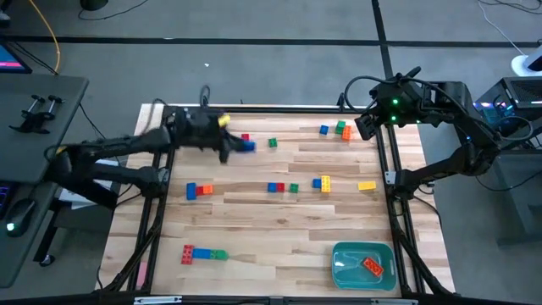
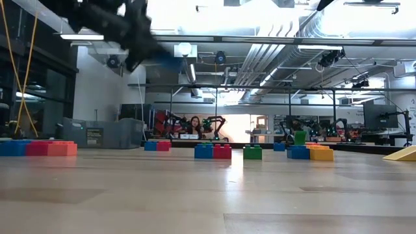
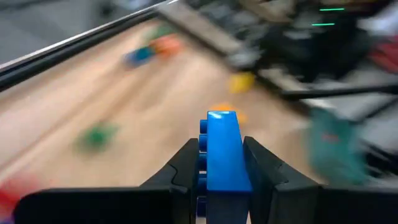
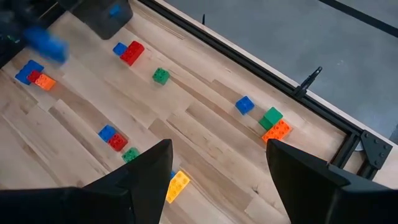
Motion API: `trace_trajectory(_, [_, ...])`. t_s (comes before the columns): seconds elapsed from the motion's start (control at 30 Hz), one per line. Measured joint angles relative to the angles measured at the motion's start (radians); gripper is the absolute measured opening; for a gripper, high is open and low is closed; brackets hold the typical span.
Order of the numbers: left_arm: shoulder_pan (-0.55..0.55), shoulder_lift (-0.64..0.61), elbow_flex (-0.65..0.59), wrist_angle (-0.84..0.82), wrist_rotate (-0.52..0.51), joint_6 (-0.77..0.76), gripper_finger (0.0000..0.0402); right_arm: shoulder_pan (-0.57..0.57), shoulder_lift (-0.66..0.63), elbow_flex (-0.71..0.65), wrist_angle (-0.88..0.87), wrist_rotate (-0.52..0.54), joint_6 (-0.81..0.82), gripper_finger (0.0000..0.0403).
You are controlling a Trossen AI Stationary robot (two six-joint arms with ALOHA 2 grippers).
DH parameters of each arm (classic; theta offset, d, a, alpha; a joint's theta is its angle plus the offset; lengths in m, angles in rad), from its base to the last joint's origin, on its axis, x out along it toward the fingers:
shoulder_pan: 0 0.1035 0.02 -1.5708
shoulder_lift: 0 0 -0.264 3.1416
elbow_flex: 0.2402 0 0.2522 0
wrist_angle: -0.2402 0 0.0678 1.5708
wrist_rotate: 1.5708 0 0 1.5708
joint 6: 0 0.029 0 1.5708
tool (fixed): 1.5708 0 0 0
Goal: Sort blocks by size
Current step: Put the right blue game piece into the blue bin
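Observation:
I need to use my left gripper to drop the long blue brick, now held high above the table, into the teal bin point(image 1: 372, 275) point(image 3: 341, 145) next to the red brick.
My left gripper point(image 1: 237, 146) is shut on a long blue brick point(image 3: 222, 149) and holds it above the table's far left part; it also shows in the low view point(image 2: 146, 49), high over the table. My right gripper point(image 4: 217, 168) is open and empty, raised over the far right corner point(image 1: 373, 123). Other bricks lie loose on the wood: a red one point(image 1: 245, 136), a green one point(image 1: 273, 142), a blue, green and orange group point(image 1: 337, 129), and a red one point(image 1: 373, 266) in the teal bin point(image 1: 362, 264). My left gripper pinches the long blue brick between its two fingers point(image 3: 186, 165), one on each long side point(image 3: 214, 174). The brick runs along the fingers and sticks out past their ends, studs to one side. It is lifted clear of the table.
Bricks in the middle row: blue and orange point(image 1: 198, 190), blue, red and green point(image 1: 281, 187), blue and yellow point(image 1: 322, 182), a yellow wedge point(image 1: 367, 185). A red, blue and green row point(image 1: 203, 253) lies near the front left. The table's metal frame point(image 1: 398, 195) runs along its edges.

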Motion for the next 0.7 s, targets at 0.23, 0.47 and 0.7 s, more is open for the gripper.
trace_trajectory(0.23, [-0.435, 0.281, 0.116, 0.283, -0.222, 0.141, 0.0061, 0.000, 0.000, 0.000, 0.000, -0.001, -0.026, 0.0256])
trace_trajectory(0.47, [-0.552, 0.674, 0.481, 0.300, -0.249, 0.327, 0.0072, 0.000, 0.000, 0.000, 0.025, -0.066, -0.031, 0.0256])
trace_trajectory(0.7, [-0.569, 1.005, 0.908, 0.297, -0.148, 0.402, 0.0066, 0.001, 0.000, 0.000, 0.031, -0.114, -0.045, 0.0256])
